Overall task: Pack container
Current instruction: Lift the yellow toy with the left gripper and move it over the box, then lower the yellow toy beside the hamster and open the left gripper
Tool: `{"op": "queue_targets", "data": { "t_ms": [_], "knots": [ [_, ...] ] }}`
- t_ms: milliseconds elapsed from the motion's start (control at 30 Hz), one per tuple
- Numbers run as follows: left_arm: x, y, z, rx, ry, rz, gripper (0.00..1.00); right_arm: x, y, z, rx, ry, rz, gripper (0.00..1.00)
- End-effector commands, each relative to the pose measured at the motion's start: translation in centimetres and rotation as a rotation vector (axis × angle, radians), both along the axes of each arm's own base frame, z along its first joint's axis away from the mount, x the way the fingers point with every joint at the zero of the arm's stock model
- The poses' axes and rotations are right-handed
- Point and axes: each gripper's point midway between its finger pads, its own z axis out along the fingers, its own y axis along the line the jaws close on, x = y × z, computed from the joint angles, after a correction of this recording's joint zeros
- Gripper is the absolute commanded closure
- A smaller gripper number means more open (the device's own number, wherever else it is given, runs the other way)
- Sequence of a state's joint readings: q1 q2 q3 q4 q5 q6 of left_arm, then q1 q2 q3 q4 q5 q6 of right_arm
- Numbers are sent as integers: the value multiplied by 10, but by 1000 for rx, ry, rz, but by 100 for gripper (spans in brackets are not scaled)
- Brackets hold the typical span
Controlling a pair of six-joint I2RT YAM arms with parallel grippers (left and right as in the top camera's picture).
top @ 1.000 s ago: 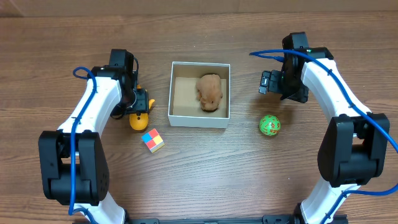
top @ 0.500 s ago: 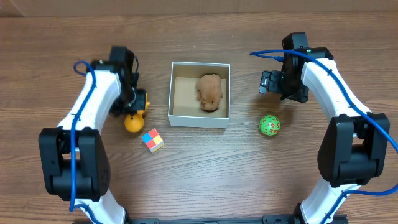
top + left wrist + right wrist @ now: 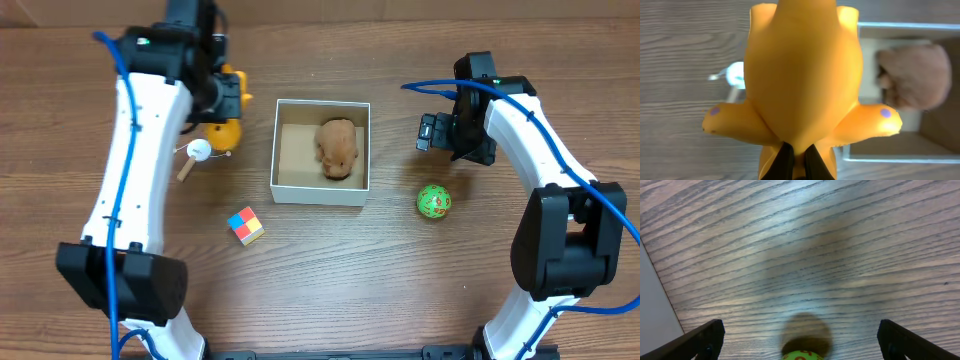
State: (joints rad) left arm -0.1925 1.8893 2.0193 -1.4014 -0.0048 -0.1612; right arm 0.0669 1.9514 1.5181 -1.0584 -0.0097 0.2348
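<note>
My left gripper is going to release the yellow rubber toy on the container's open bottom beside the brown plush toy (image 3: 300,159) (image 3: 871,89).
The container (image 3: 318,193), a shallow white-walled box with a brown floor, sits mid-table with a brown plush toy (image 3: 338,147) inside. My left gripper (image 3: 228,100) is shut on a yellow rubber toy (image 3: 226,131) and holds it above the table, left of the box. In the left wrist view the yellow toy (image 3: 805,75) fills the frame. Its lower end is pinched between my black fingers (image 3: 785,161), and the container (image 3: 905,24) with the plush toy (image 3: 915,75) lies to the right. My right gripper (image 3: 428,132) is open, right of the box, with nothing between its fingers (image 3: 705,337).
A green ball (image 3: 433,201) lies on the table near the right gripper and shows at the bottom edge of the right wrist view (image 3: 801,355). A multicoloured cube (image 3: 245,225) sits front left. A small white ball on a stick (image 3: 198,152) lies below the lifted toy.
My left gripper shut on the yellow toy and lifted it up and toward the far side. The white ball on a stick now shows. The right arm has not moved.
</note>
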Motion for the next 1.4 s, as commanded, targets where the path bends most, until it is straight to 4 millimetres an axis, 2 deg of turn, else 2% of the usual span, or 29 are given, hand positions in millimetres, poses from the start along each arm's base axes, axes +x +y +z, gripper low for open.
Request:
{"op": "queue_targets", "data": {
  "t_ms": [0,167,233,400,600,833,1167,1367],
  "knots": [
    [-7,-50,11,-56,-32,-45,96,2,-2,6,-11,-21,3,0],
    [-14,-100,14,-93,-69,-66,96,2,-2,6,-12,-21,3,0],
    [-16,-108,13,-81,-77,-55,96,2,-2,6,-11,-21,3,0],
    [-21,-127,-7,-47,-40,-51,96,2,-2,6,-12,-21,3,0],
    [-7,-132,-54,-11,44,-20,96,2,-2,6,-11,-21,3,0],
    [3,-132,-93,18,104,10,96,2,-2,6,-12,-21,3,0],
    [9,-112,-107,55,135,80,96,2,-2,6,-12,-21,3,0],
    [11,-111,-107,52,130,81,96,2,-2,6,-11,-21,3,0]
  ]
}}
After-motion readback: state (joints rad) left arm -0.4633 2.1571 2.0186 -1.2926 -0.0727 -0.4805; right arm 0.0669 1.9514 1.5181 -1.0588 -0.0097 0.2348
